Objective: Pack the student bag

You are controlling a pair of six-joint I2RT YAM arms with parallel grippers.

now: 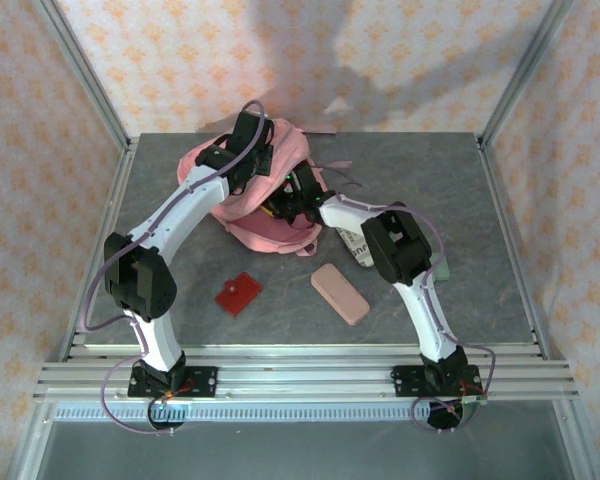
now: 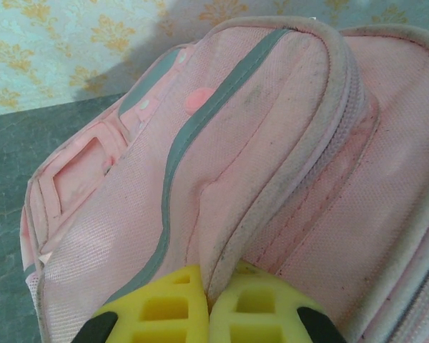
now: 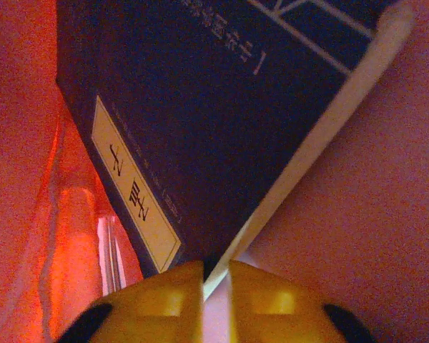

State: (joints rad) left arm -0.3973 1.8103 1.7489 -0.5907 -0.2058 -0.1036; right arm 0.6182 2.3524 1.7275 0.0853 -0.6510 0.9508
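Observation:
The student bag's piped rim, now at the table's back middle, will be let go by my left gripper over the front edge of the bag's pink opening [image 1: 266, 238].
The student bag [image 1: 255, 218], pink with grey zip trims, lies at the back middle of the table. My left gripper [image 1: 250, 150] is over its top. In the left wrist view the yellow fingers [image 2: 168, 304] of the left gripper [image 2: 213, 282] are shut on a fold of the student bag's [image 2: 272, 128] piped rim. My right gripper [image 1: 292, 198] reaches into the opening from the right. Inside, against the pink lining [image 3: 372, 214], the right gripper [image 3: 216, 275] is shut on the corner of a dark blue book [image 3: 222, 107] with a cream label.
A small flat pink pencil case [image 1: 339, 293] and a red flat piece [image 1: 238, 292] lie on the grey table in front of the bag. A printed booklet [image 1: 353, 246] lies beside the right arm. Metal frame posts [image 1: 85, 80] and patterned walls close in the sides and back.

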